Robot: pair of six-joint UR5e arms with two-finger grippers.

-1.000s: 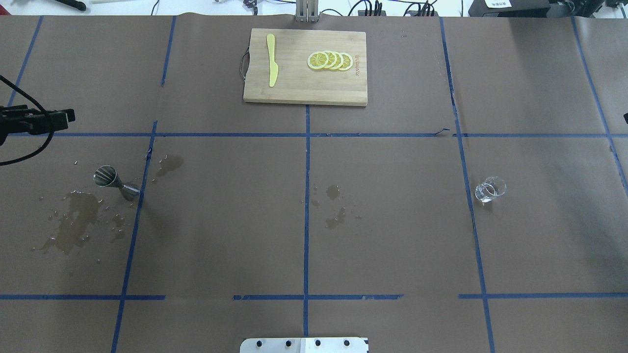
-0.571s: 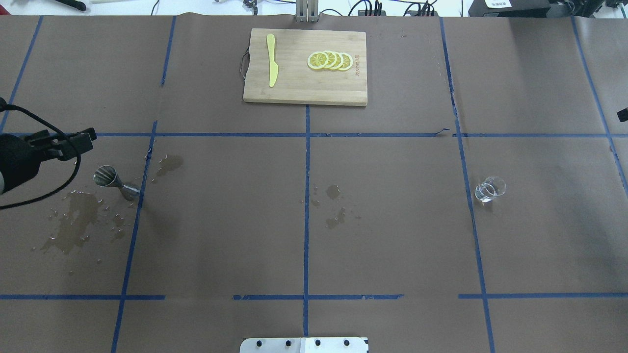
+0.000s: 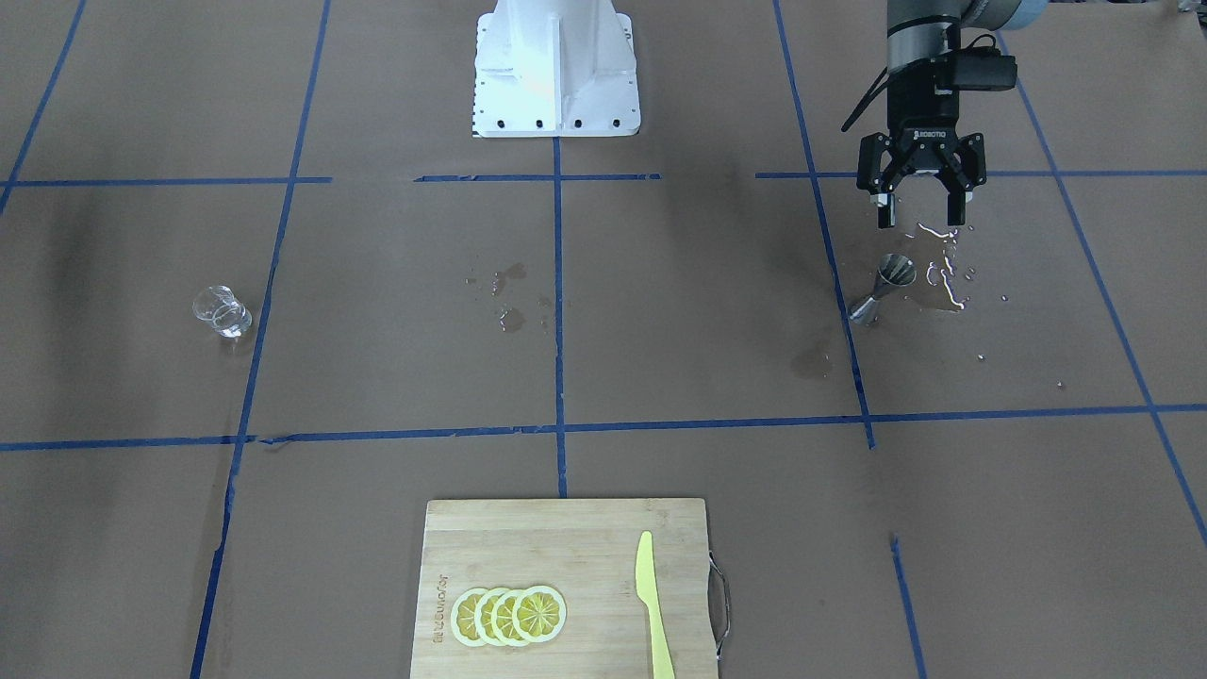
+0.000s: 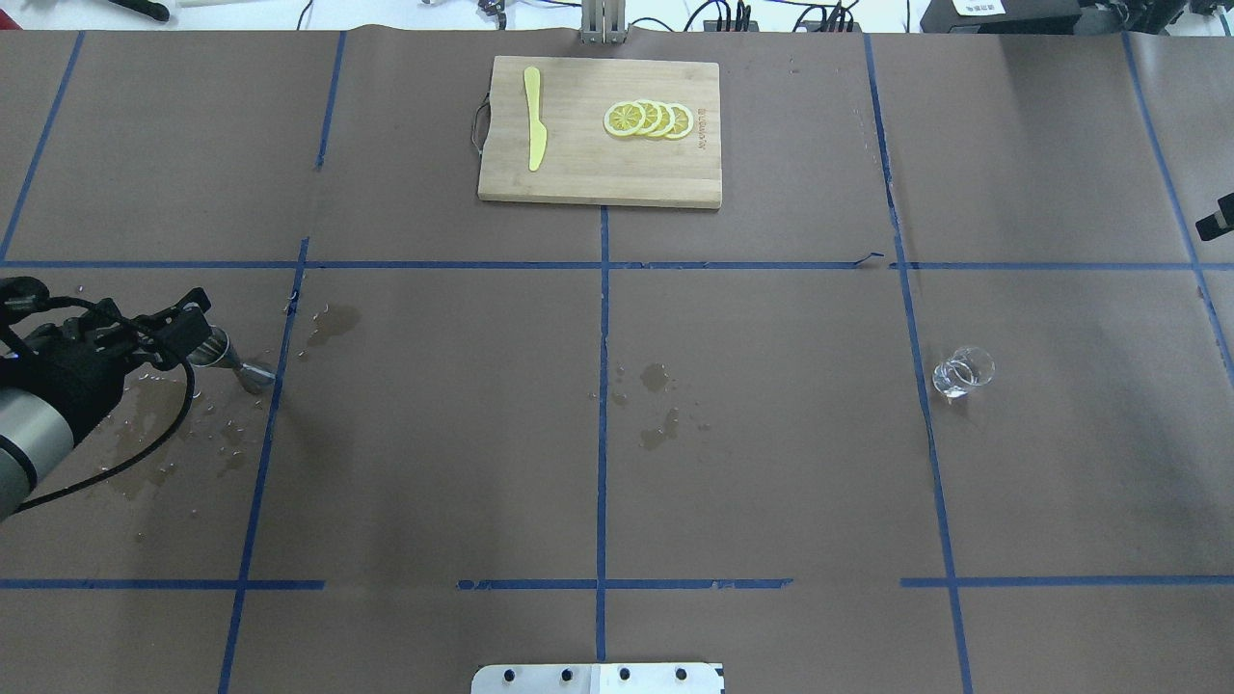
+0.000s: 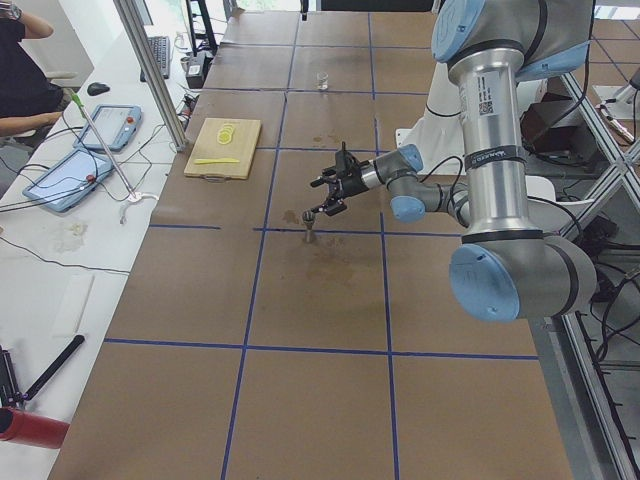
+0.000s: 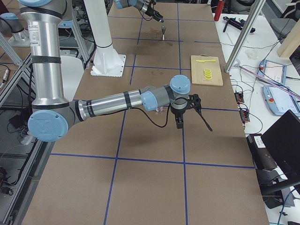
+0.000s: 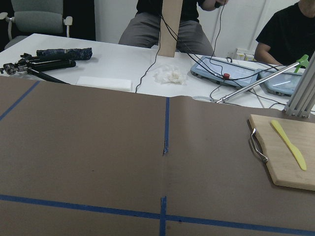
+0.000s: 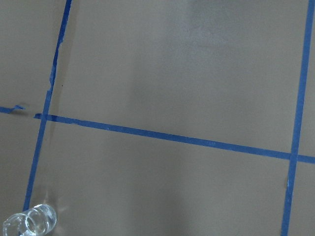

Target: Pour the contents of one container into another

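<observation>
Next, I close my left gripper on the narrow middle (image 3: 877, 296) of the steel hourglass jigger, just below its top cup.
The steel hourglass jigger (image 3: 886, 283) stands upright at a blue tape line beside a wet patch; the overhead view shows it as jigger (image 4: 239, 366) with its top cup partly covered. My left gripper (image 3: 919, 220) hangs open just above and behind it, nothing between its fingers, and appears in the overhead as left gripper (image 4: 193, 323). The clear glass cup (image 4: 962, 372) sits alone on the right side, also visible as glass cup (image 3: 222, 311) and glass cup (image 8: 29, 222). Only a sliver of my right gripper (image 4: 1217, 220) shows at the right edge, far from the cup; I cannot tell its state.
A wooden cutting board (image 4: 598, 173) with lemon slices (image 4: 648, 119) and a yellow knife (image 4: 533, 118) lies at the far middle. Spilled liquid (image 4: 145, 424) spreads by the jigger, with smaller drops (image 4: 657, 405) at the centre. The robot base (image 3: 554, 66) stands at the near edge.
My left gripper has swung in from the left edge and down to the jigger, now covering part of its top. A piece of the right gripper has come in at the right edge.
</observation>
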